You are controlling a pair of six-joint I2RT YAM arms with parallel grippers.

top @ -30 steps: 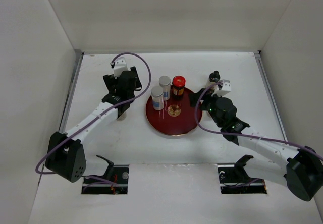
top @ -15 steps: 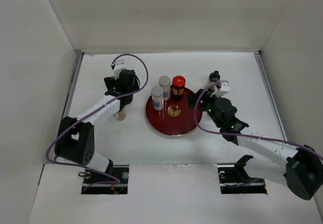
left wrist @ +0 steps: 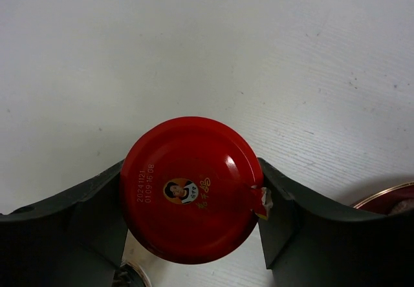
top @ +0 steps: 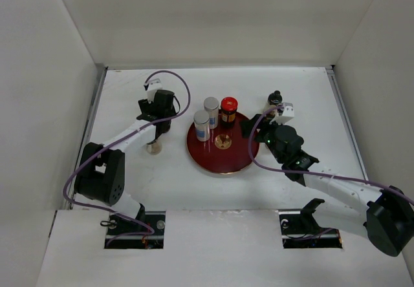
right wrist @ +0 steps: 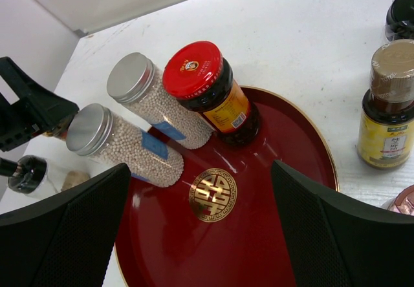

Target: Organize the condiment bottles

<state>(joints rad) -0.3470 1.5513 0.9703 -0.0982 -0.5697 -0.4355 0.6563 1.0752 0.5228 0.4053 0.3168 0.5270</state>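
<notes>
Next, I release the red-capped jar, now held beside the dark red tray, from my left gripper on the dark red tray (top: 200, 149), in front of the nearer silver-capped jar.
A jar with a red cap (left wrist: 191, 189) fills the left wrist view, and my left gripper (left wrist: 194, 193) is shut on it, one finger on each side of the cap. From above, the left gripper (top: 157, 109) hides this jar, left of the dark red tray (top: 220, 161). On the tray stand two silver-capped jars of white pellets (top: 202, 125) (top: 211, 111) and a red-capped dark jar (top: 228, 111). My right gripper (right wrist: 200, 235) hangs open over the tray's right edge, with nothing between its fingers.
A tan-capped bottle with a yellow label (right wrist: 387, 109), a black-capped one (top: 275, 97) and a pink cap (right wrist: 404, 203) stand right of the tray. A small black-capped bottle (top: 153, 147) stands on the table by the left arm.
My left gripper's jaws have come together onto the red-capped jar, and the left arm's elbow has swung in. The right arm has hardly moved.
</notes>
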